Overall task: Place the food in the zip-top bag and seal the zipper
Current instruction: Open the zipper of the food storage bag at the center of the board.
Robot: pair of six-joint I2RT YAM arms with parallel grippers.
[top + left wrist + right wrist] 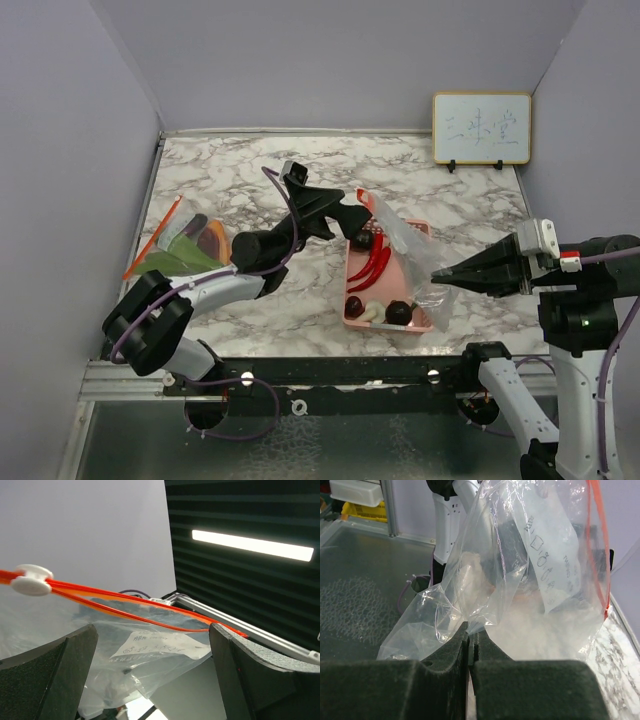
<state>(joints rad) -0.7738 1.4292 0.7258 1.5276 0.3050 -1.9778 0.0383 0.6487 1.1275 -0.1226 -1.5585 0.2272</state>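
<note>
My right gripper is holding the bag's lower edge, so my left gripper should pinch the orange zipper [365, 199] before my right gripper lets go and opens the bag's opening.
A clear zip-top bag [405, 240] with an orange zipper [366, 198] hangs stretched over the pink basket [425, 232]. My left gripper [352, 215] is open at the bag's zipper end. In the left wrist view the zipper [150, 611] and its white slider [31, 579] run across between and beyond the wide-apart fingers [55, 675]. My right gripper [438, 273] is shut on the bag's lower edge [485, 615]. In the basket lie red chili peppers [372, 265], dark round pieces [398, 312] and a white mushroom-like piece [372, 311]. A green leafy vegetable [185, 262] lies at the left.
A second clear bag with a thin orange zipper [150, 242] holds a dark piece [212, 238] and the leafy vegetable. A small whiteboard [481, 128] stands at the back right. Grey walls close in the marble table [240, 180] on three sides.
</note>
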